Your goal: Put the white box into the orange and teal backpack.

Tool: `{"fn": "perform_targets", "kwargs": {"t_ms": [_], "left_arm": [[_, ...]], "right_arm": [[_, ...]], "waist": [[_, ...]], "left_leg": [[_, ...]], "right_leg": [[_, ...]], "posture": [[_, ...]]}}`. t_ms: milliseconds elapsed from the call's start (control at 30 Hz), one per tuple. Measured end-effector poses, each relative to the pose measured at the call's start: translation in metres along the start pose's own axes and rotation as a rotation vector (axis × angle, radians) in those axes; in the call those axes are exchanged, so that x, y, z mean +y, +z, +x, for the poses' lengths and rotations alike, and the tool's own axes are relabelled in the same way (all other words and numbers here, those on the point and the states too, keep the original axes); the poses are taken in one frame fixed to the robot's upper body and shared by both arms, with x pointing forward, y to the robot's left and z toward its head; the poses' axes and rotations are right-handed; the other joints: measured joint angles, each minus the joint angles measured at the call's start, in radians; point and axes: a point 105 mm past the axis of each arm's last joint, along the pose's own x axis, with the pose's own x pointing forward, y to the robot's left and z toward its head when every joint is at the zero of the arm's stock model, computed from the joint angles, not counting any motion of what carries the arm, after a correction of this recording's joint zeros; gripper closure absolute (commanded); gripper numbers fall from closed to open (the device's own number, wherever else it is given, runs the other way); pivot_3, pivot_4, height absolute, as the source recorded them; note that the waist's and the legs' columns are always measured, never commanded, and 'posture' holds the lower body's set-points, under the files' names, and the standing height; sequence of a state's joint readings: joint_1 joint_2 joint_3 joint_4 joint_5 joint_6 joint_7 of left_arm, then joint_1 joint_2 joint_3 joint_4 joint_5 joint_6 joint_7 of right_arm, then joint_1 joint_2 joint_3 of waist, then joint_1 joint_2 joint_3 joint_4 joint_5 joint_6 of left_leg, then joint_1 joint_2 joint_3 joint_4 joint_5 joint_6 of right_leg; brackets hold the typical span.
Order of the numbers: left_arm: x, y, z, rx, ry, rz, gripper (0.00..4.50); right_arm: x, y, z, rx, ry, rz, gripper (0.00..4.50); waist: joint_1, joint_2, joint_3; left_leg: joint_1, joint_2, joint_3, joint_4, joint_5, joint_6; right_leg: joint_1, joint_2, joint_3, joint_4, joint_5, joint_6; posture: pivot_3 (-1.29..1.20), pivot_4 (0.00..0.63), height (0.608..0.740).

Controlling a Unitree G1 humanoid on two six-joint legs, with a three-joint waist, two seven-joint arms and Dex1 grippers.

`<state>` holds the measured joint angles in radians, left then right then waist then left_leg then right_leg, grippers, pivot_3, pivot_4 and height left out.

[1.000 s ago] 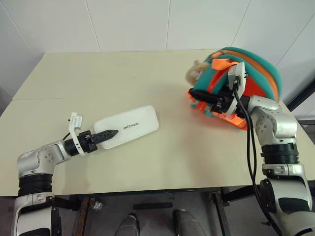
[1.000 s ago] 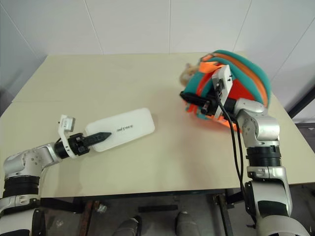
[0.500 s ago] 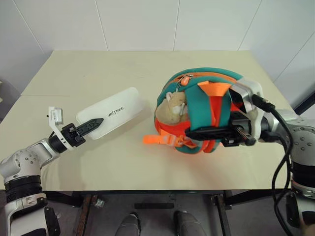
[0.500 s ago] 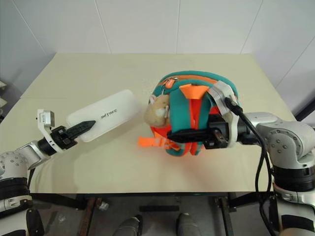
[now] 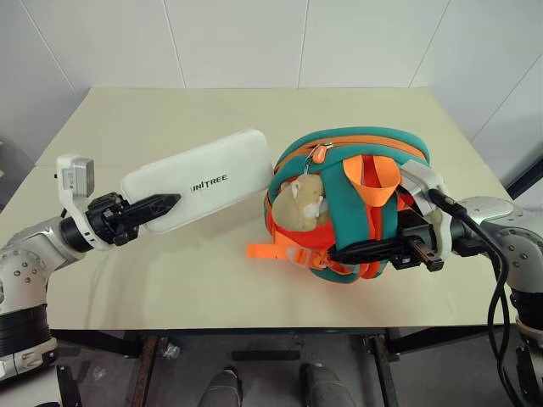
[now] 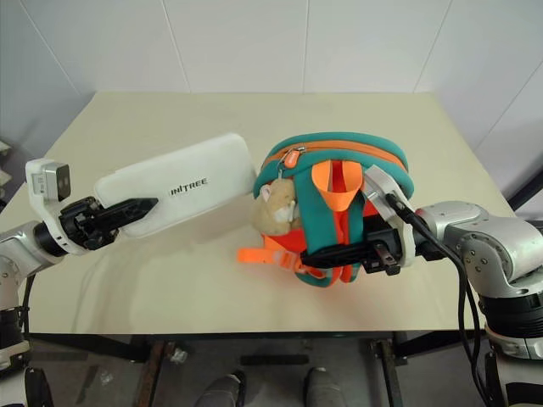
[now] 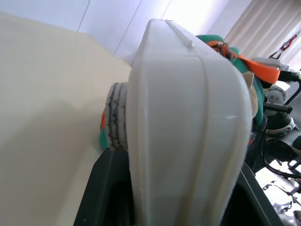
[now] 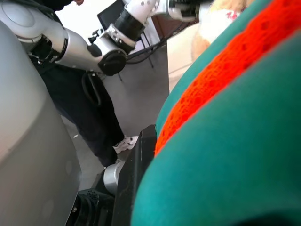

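Observation:
My left gripper is going to let go of the white box, now held off the table, inside the backpack (image 5: pixel 349 142), between the orange edges of the backpack's zipper opening.
The white box (image 5: pixel 204 178) is held off the table, its dark lettering facing up, with my left gripper (image 5: pixel 159 203) shut on its near end. Its far end reaches the upper left side of the orange and teal backpack (image 5: pixel 365 157); I cannot tell whether they touch. The backpack stands at the middle right of the table, straps and orange webbing facing me, a tan plush toy (image 5: pixel 299 201) on its left. My right gripper (image 5: pixel 361 250) is shut on the backpack's lower teal edge. In the left wrist view the box (image 7: pixel 188 127) fills the space between the fingers (image 7: pixel 106 188).
The beige table (image 5: pixel 170 119) runs back to a white wall. Its front edge (image 5: pixel 254 320) lies just below both arms. A loose orange strap end (image 5: pixel 259 251) lies on the table left of the backpack.
My left gripper has lifted the white box off the table and toward the backpack. My right gripper has dragged the backpack from the far right to the middle. The camera has also shifted.

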<state>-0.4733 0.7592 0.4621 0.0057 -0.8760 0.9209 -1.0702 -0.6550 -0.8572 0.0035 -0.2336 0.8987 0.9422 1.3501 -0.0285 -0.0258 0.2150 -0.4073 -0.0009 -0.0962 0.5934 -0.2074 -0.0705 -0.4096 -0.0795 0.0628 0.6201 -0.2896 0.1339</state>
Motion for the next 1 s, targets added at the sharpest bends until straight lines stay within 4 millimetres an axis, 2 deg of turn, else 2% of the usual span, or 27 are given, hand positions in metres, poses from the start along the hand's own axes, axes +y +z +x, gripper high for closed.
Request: {"fn": "perform_targets", "kwargs": {"t_ms": [133,233,433,533,700,1000], "left_arm": [[-0.001,0.005,0.015,0.047,-0.048,0.12,3.26],[-0.002,0.001,0.023,0.111,-0.087,0.19,3.26],[0.014,-0.011,0.035,0.278,-0.109,0.35,3.26],[0.021,-0.013,0.044,0.331,-0.118,0.376,3.26],[0.019,-0.009,0.08,0.374,-0.189,0.453,3.26],[0.005,-0.012,0.129,0.416,-0.333,0.481,3.26]], "right_arm": [[-0.004,-0.001,0.001,0.018,0.003,-0.009,4.46],[-0.006,0.0,0.0,0.016,0.004,-0.012,4.46],[-0.007,0.0,0.002,0.022,0.005,-0.016,4.46],[-0.008,0.0,0.002,0.021,0.004,-0.018,4.46],[-0.01,0.003,0.006,0.011,0.012,-0.01,4.46],[-0.01,0.003,0.009,0.019,0.023,-0.008,4.46]], "waist": [[0.001,0.0,0.0],[0.001,0.0,0.0],[0.001,0.0,0.0],[0.003,0.0,0.0],[0.003,0.0,0.0],[-0.001,0.0,0.0]], "left_leg": [[0.0,0.0,0.0,0.0,0.0,0.0],[0.0,0.0,0.0,0.0,0.0,0.0],[0.0,0.0,0.0,0.0,0.0,0.0],[0.0,0.0,0.0,0.001,0.0,0.001],[-0.001,-0.001,0.0,0.003,0.0,0.001],[-0.002,0.0,0.0,0.003,-0.001,0.002]], "right_leg": [[0.0,0.0,0.0,0.0,0.0,0.0],[0.0,0.0,0.0,0.0,0.0,0.0],[0.0,0.0,0.0,0.0,0.0,0.0],[0.0,0.0,0.0,0.0,0.0,0.0],[0.001,0.0,0.0,0.0,0.001,0.002],[0.0,0.001,0.0,0.001,0.0,0.004]], "posture": [[0.0,0.15,0.74],[0.0,0.15,0.74],[0.0,0.15,0.74],[0.0,0.15,0.74],[0.0,0.15,0.74],[0.0,0.15,0.74]]}}
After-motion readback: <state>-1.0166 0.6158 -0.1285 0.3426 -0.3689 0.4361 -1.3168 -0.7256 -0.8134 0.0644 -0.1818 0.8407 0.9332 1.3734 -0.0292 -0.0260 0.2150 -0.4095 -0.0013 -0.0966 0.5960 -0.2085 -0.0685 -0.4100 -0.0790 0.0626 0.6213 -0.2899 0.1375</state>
